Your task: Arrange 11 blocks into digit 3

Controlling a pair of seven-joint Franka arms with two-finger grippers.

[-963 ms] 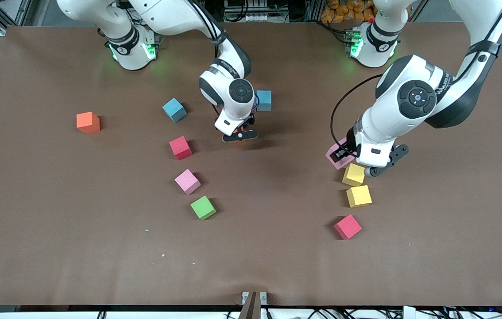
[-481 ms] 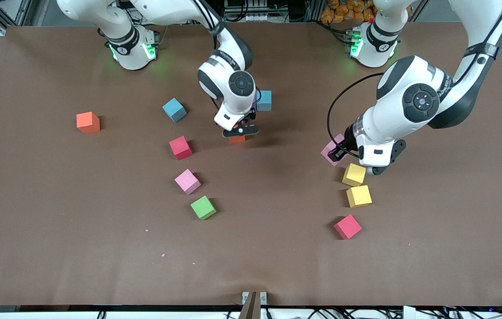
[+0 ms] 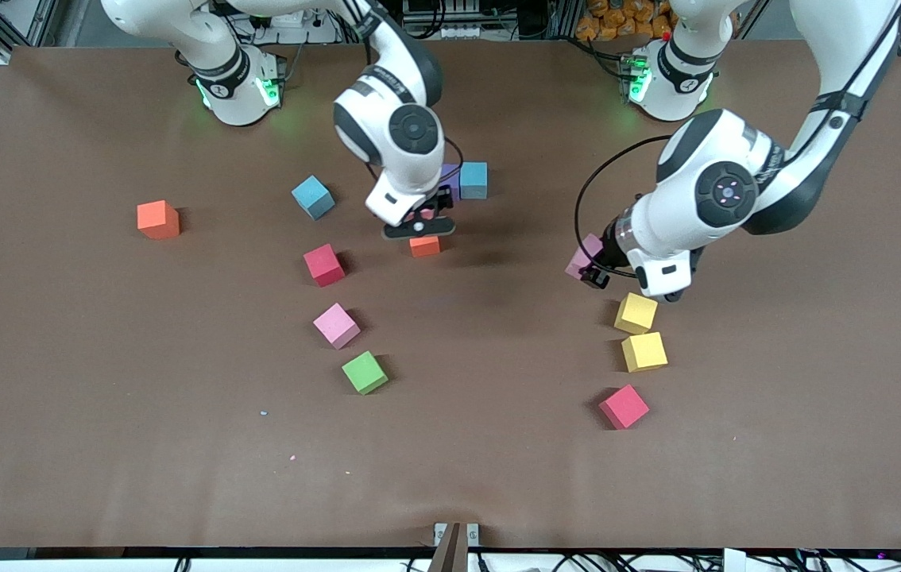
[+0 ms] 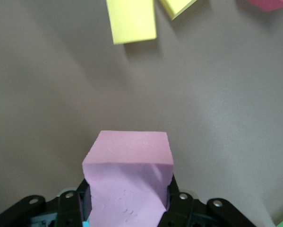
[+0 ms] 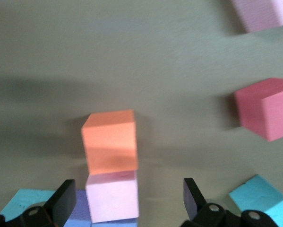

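Observation:
The fingers of my right gripper should close on the sides of the red cube (image 3: 324, 265) (image 5: 266, 109) that lies between the loose blue cube and the loose pink cube.
My right gripper (image 3: 417, 228) (image 5: 127, 201) stands open over a short row of touching blocks: an orange-red block (image 3: 424, 246) (image 5: 110, 141), a pale pink block (image 3: 426, 214) (image 5: 112, 196), a purple one (image 3: 450, 179) and a light blue one (image 3: 473, 179). Nothing is between its fingers (image 5: 63, 201). My left gripper (image 3: 593, 270) (image 4: 128, 198) is shut on a pink block (image 3: 582, 258) (image 4: 129, 175), held above the table beside two yellow blocks (image 3: 636, 312) (image 3: 644, 351) (image 4: 132, 21).
Loose cubes lie toward the right arm's end: orange (image 3: 158, 219), blue (image 3: 313, 196), red (image 3: 324, 264) (image 5: 266, 109), pink (image 3: 336, 325) and green (image 3: 364, 372). A red-pink cube (image 3: 624, 406) sits nearer the front camera than the yellow ones.
My right gripper opened wider and drew up and back off the orange-red block, which stays on the table. My left gripper lifted the pink block away from the yellow blocks.

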